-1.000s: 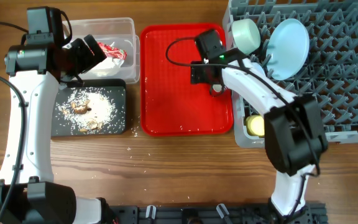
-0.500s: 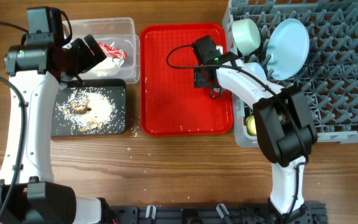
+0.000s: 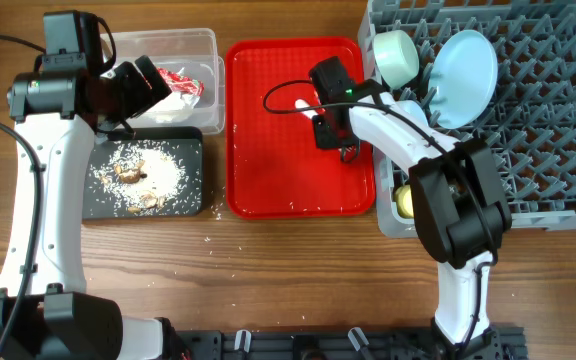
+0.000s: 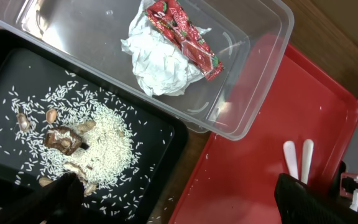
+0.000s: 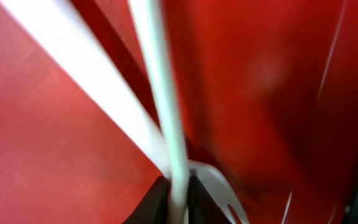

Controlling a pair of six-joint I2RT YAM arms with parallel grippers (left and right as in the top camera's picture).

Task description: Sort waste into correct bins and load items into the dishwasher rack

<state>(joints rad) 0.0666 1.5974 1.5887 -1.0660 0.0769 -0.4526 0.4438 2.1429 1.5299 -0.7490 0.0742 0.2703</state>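
Next, my right gripper sets the white spoon, now low over the red tray, down in the grey dishwasher rack (image 3: 445,184), beside the yellow cup, and lets go of it there.
My right gripper (image 3: 326,131) is low over the red tray (image 3: 298,180), shut on the thin handle of the white spoon (image 5: 166,112). The white fork (image 5: 219,190) lies on the tray just behind it, tines showing. Both white handles (image 4: 297,158) show at the edge of the left wrist view. My left gripper (image 4: 185,205) hangs open over the edge between the black tray (image 3: 193,205) and the clear tub (image 3: 208,45). Rice scraps (image 4: 98,134) lie in the black tray. The red-and-white wrapper (image 4: 185,31) and tissue (image 4: 157,65) lie in the tub.
The grey dishwasher rack (image 3: 548,120) fills the right side, with a pale blue plate (image 3: 466,75) and a mint bowl (image 3: 396,58) standing in it and a yellow cup (image 3: 410,200) at its near left corner. A few rice grains lie on the wood.
My right gripper has moved down over the red tray and shut on a thin handle beside the fork, whose white end now shows left of it. The left arm has not moved.
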